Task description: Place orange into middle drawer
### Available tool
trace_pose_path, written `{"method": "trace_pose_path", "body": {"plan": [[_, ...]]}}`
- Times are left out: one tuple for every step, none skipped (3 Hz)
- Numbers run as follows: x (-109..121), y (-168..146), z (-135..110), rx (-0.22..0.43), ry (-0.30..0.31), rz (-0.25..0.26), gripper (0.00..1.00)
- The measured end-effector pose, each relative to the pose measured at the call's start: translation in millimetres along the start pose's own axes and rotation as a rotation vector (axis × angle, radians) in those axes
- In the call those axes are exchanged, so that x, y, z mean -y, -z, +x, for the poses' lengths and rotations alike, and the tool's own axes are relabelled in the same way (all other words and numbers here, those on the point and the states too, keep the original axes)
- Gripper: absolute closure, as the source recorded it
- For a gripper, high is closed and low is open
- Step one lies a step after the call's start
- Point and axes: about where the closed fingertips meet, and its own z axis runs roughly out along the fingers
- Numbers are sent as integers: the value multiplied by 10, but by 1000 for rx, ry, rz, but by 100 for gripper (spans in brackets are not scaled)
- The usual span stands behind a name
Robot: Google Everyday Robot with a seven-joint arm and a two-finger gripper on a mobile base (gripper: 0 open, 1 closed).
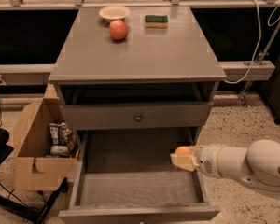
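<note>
My gripper is going to release the orange near the middle of the open drawer's grey bottom (pixel 147 168).
The grey cabinet's lower wide drawer (pixel 135 181) is pulled open and shows a plain grey floor. My gripper (pixel 183 159) reaches in from the right on a white arm and hovers over the drawer's right side. Its pale fingers are shut on the small pale-orange orange (pixel 182 150), whose top shows just above them. The orange is held above the drawer floor, close to the right wall.
On the cabinet top stand a red-and-yellow apple (pixel 118 30), a white bowl (pixel 114 13) and a green-and-yellow sponge (pixel 156 21). The upper drawer with a dark knob (pixel 138 117) is closed. An open cardboard box (pixel 35 146) stands on the floor at left.
</note>
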Motion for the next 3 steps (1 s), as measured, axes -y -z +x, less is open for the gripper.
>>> {"method": "trace_pose_path", "body": {"plan": [[27, -142, 153, -12, -33, -27, 100], [36, -210, 157, -32, -30, -17, 100], [311, -666, 352, -95, -67, 9, 100]]}}
